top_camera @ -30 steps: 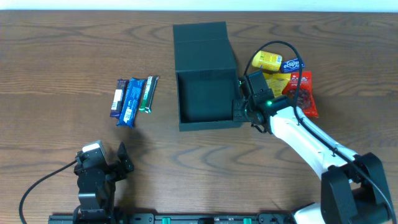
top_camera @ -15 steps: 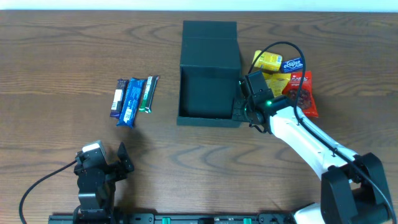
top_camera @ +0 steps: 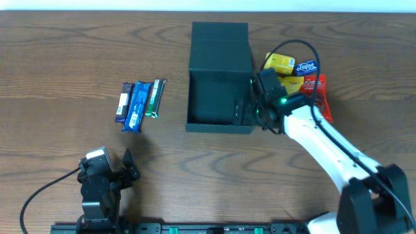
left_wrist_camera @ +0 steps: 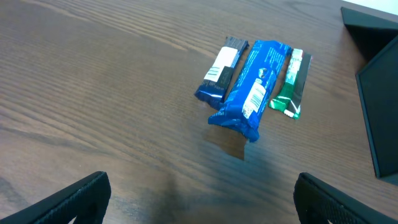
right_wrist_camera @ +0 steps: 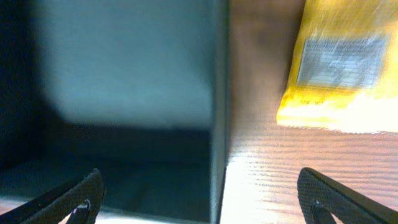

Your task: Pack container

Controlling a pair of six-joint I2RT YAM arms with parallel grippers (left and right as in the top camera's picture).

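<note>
My left gripper is to close on the middle of the blue bar (top_camera: pixel 137 107) (left_wrist_camera: pixel 255 83), which lies between the dark blue bar and the green bar.
The container (top_camera: pixel 219 78) is a dark green box standing open on the table, its flap lid folded back at the far side. My right gripper (top_camera: pixel 249 112) is open and straddles its right wall near the front corner, one finger inside and one outside. In the right wrist view that wall (right_wrist_camera: pixel 217 124) runs up between the spread fingers of the gripper (right_wrist_camera: pixel 208 199), with a yellow packet (right_wrist_camera: pixel 339 74) to the right. My left gripper (top_camera: pixel 110 166) is open near the front left edge, holding nothing. In its own view the gripper (left_wrist_camera: pixel 199 199) faces three bars.
A dark blue bar (top_camera: pixel 121 104), a blue bar (top_camera: pixel 136 107) and a green bar (top_camera: pixel 154 97) lie side by side left of the container. Right of it lie a yellow packet (top_camera: pixel 279 63), a blue packet (top_camera: pixel 304 67) and a red packet (top_camera: pixel 315 94), partly under the right arm's cable.
The container swung from skewed to square with the table, with the right gripper shut on its right wall. That gripper has since opened and let go. The left arm has not moved.
</note>
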